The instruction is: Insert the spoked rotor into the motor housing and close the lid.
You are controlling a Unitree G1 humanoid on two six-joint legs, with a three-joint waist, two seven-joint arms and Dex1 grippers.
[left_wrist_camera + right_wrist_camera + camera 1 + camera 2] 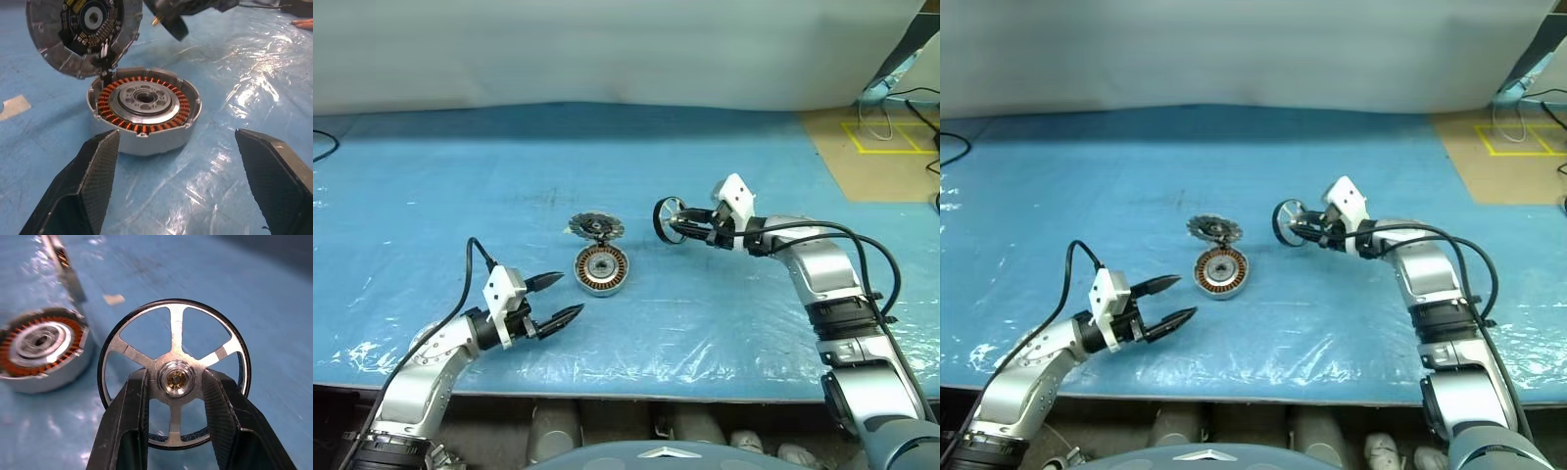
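The spoked rotor, now held on edge above the table, will leave my right gripper over the grey centre of the motor housing [601, 266] [41, 343], which has copper windings around it.
The motor housing [601, 270] sits mid-table, copper windings ringing a grey centre [144, 99]. Its lid [596, 227], a ribbed silver disc, stands tilted open at the housing's far edge [83, 34]. My right gripper [674, 227] is shut on the hub of the spoked rotor [668, 219], holding it on edge above the table to the right of the housing; in the right wrist view the fingers [128, 421] clamp the hub of the rotor [174, 374]. My left gripper [562, 298] is open and empty, near-left of the housing and pointing at it.
Crinkled blue plastic sheeting [460, 176] covers the table, whose front edge runs just behind the left arm. A bare brown patch with yellow tape marks and cables [886, 137] lies at the far right. A pale wall backs the table.
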